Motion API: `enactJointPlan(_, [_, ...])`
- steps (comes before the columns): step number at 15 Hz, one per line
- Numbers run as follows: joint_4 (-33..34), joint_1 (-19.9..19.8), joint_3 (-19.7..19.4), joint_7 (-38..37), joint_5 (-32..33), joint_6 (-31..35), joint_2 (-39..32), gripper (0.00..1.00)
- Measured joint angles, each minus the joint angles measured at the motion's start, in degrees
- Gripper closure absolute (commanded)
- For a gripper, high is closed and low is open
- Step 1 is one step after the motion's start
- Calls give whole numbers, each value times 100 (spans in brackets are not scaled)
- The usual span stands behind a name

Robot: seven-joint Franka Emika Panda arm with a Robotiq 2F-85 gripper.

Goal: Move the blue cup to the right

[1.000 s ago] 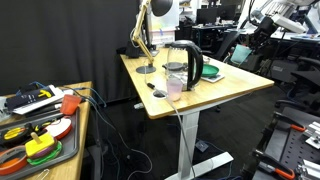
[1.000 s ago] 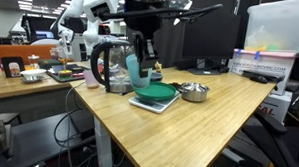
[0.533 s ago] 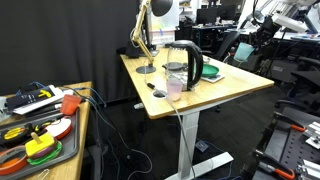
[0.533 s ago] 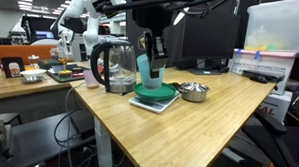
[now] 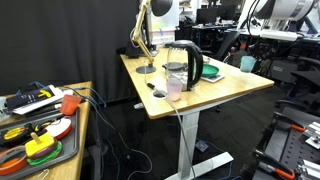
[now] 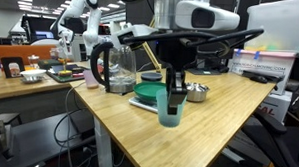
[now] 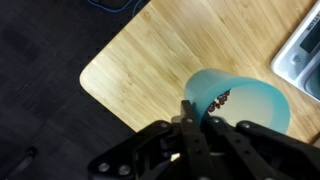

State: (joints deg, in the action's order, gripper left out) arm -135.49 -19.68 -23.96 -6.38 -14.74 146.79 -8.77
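Next, I release the blue cup from my gripper on the bare wood [image 5: 237,76] [image 7: 220,73] beside the green plate and white scale.
The blue cup [image 6: 169,107] is a small teal plastic cup, upright, near the wooden table's [image 6: 213,136] front part, past the green plate. It also shows in an exterior view [image 5: 247,63] at the table's far corner and in the wrist view [image 7: 243,98]. My gripper [image 6: 173,91] is shut on the blue cup's rim, one finger inside and one outside, as the wrist view [image 7: 192,112] shows. I cannot tell whether the cup's base touches the table.
A clear kettle with a black handle [image 6: 111,66] [image 5: 184,62], a green plate on a white scale [image 6: 152,94] and a metal bowl [image 6: 196,91] stand behind the cup. A pale pink cup [image 5: 174,90] stands by the kettle. A side bench holds tools [image 5: 40,120].
My gripper has carried the blue cup away from the kettle, toward the table's open corner, and lower.
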Motion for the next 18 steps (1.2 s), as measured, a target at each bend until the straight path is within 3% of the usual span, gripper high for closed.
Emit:
enactJointPlan(14, [528,0,408,-136,-89,-843,-402,99])
enactJointPlan(16, [627,0,453,-140,-89,-844,-546,68])
enactJointPlan(18, [727,0,461,-150,-89,-844,-707,55])
